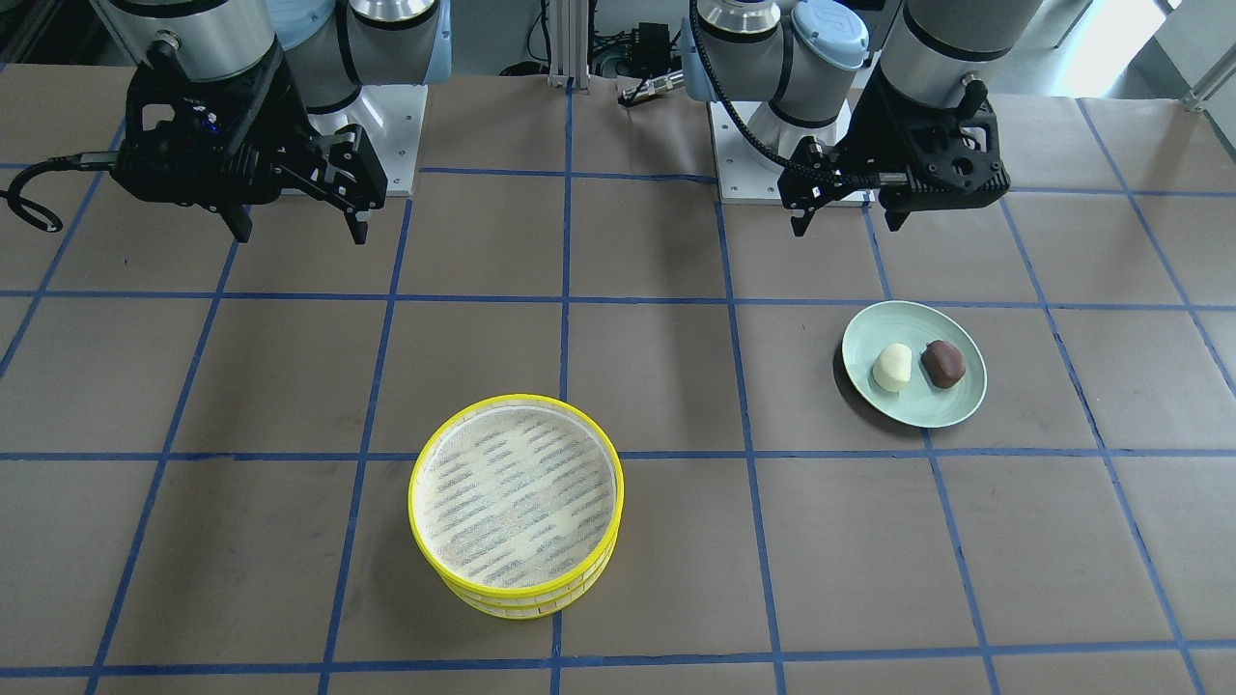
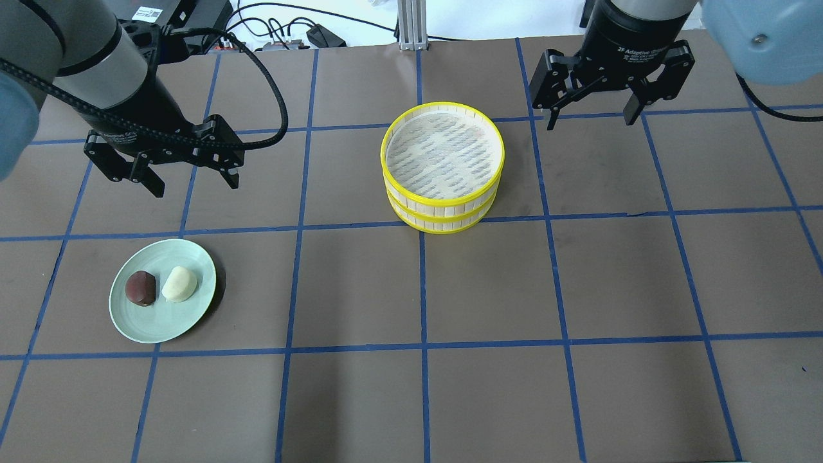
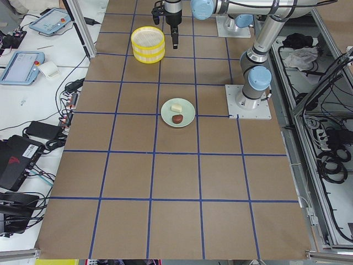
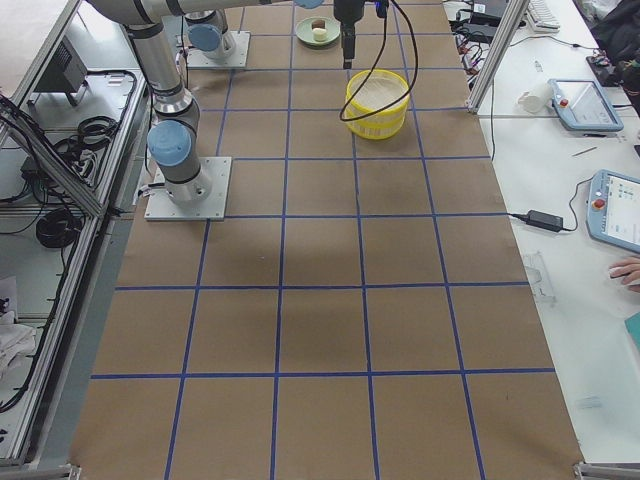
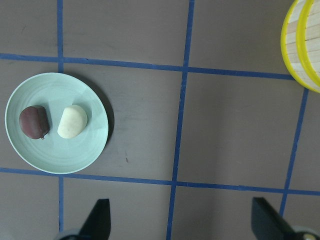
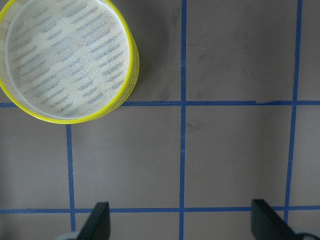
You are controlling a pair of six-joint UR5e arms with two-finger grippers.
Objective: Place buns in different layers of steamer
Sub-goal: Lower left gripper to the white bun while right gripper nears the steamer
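Observation:
Next, my right gripper grasps the top steamer layer by its yellow rim (image 1: pixel 416 477) (image 6: pixel 134 61), on the side that is farthest away from the mint-green plate.
Two yellow-rimmed steamer layers (image 2: pixel 442 166) stand stacked, mesh floor empty; they also show in the front view (image 1: pixel 517 502) and the right wrist view (image 6: pixel 67 57). A cream-white bun (image 2: pixel 179 284) and a dark reddish-brown bun (image 2: pixel 140 287) lie side by side on a mint-green plate (image 2: pixel 161 321), also seen in the left wrist view (image 5: pixel 72 121) and the front view (image 1: pixel 893 367). My left gripper (image 2: pixel 193 182) is open and empty, above the table behind the plate. My right gripper (image 2: pixel 591 119) is open and empty, to the right of the steamer.
The table is covered in brown paper with a blue tape grid (image 2: pixel 421 286). Arm bases (image 1: pixel 386 125) and cables (image 2: pixel 308 32) sit at the robot's side. Tablets and cables lie off the table's edge (image 3: pixel 22 66).

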